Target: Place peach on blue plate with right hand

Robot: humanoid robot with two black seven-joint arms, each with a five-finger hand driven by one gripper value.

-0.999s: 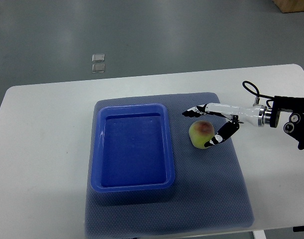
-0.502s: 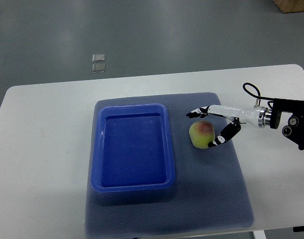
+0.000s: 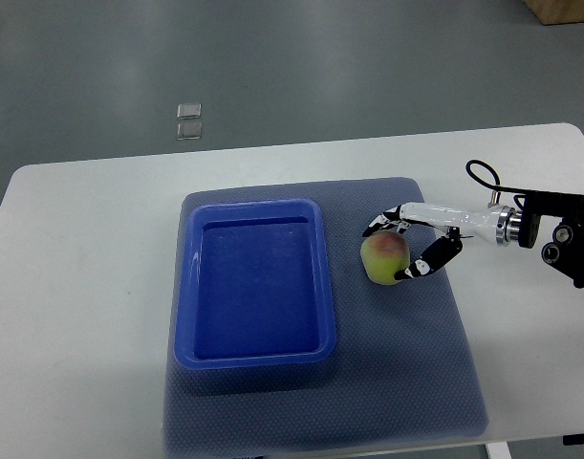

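Observation:
My right gripper is to place the peach on the blue plate. It will let go of it near the middle of the blue plate's flat bottom [image 3: 258, 276].
A yellow-green peach [image 3: 382, 258] with a red blush lies on the grey-blue mat [image 3: 406, 363], just right of the blue plate [image 3: 188, 287], a deep rectangular tray that holds nothing. My right hand [image 3: 388, 251] reaches in from the right edge. Its upper fingers [image 3: 379, 224] curl over the far side of the peach and the thumb [image 3: 423, 266] presses its near right side. The fingers are shut on the peach, which rests on the mat. The left arm is not in view.
The mat lies on a white table [image 3: 81, 287]. My right forearm and its black cable [image 3: 483, 177] lie over the table's right side. Two small clear squares [image 3: 188, 122] lie on the floor beyond the table. A cardboard box corner [image 3: 564, 10] shows at the top right.
The right hand's fingers have closed in from a wide spread to touch the peach on both sides. The peach has hardly moved.

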